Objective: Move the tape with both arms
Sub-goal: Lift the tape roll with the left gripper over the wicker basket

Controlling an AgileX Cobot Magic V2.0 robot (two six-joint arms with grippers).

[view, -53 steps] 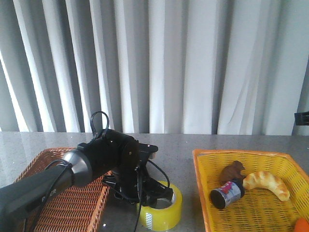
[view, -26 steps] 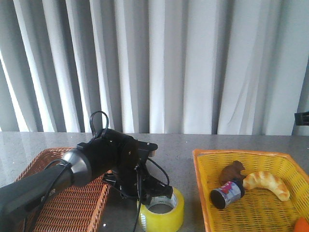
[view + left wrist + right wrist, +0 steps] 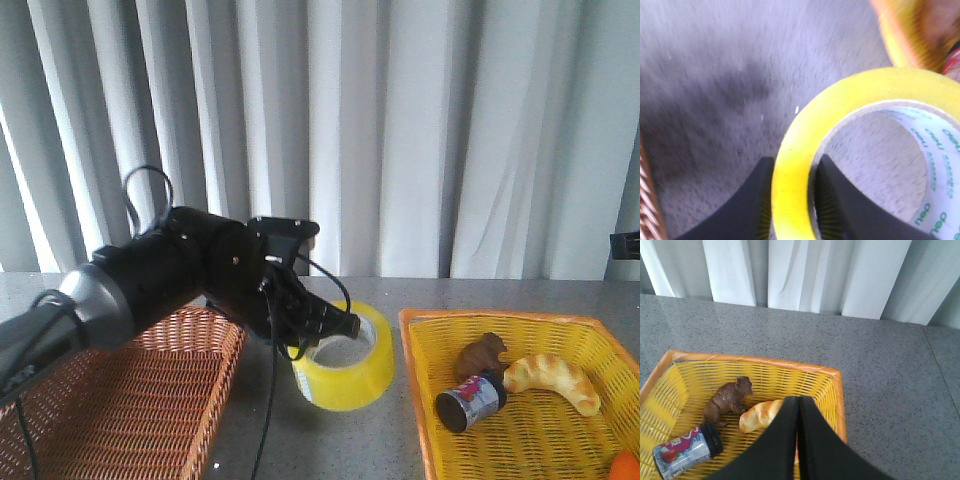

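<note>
Next, my left gripper releases the yellow tape in the middle of the brown wicker basket [image 3: 117,403].
The yellow tape [image 3: 347,372] hangs above the grey table between the two baskets, tilted. My left gripper [image 3: 325,330] is shut on its rim. In the left wrist view the tape [image 3: 840,107] fills the lower right of the frame, and the black fingers [image 3: 757,197] pinch its wall, one outside and one inside the white printed core. My right gripper [image 3: 799,407] is shut with nothing in it, hanging over the yellow basket [image 3: 832,377]. Only the tip of the right arm shows in the front view.
A brown wicker basket [image 3: 130,400] sits at the left under my left arm. The yellow basket [image 3: 415,330] at the right holds a brown toy animal [image 3: 481,355], a croissant [image 3: 555,380] and a small can [image 3: 470,398]. White curtains hang behind the table.
My left gripper has lifted the tape off the table and carried it almost straight up. The arm has risen with it.
</note>
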